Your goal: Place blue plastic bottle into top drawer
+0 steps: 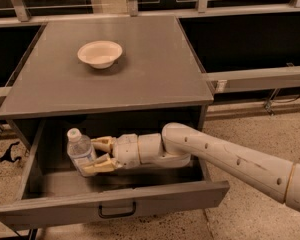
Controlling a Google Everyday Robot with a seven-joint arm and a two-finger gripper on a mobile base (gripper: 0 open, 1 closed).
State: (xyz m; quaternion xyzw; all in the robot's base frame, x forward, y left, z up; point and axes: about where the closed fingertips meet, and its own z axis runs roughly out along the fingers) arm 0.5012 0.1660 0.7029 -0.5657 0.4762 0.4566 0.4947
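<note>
Next, my gripper sets the blue plastic bottle down and lets go of it on the bottom of the drawer, just behind the dark loop handle (94,177).
The blue plastic bottle (80,150) is a small clear bottle with a white cap. It stands nearly upright inside the open top drawer (110,204), towards its left side. My gripper (92,156) reaches in from the right, with its yellowish fingers (101,166) closed around the bottle's lower body. The white arm (230,159) stretches across the drawer's right side. The drawer is pulled out, its dark loop handle (117,210) at the front. The bottle's base is hidden behind the fingers.
A beige shallow bowl (99,53) sits on the grey cabinet top (155,69). Dark shelving and metal rails run behind the cabinet. Speckled floor lies to the right, with cables at the far left edge.
</note>
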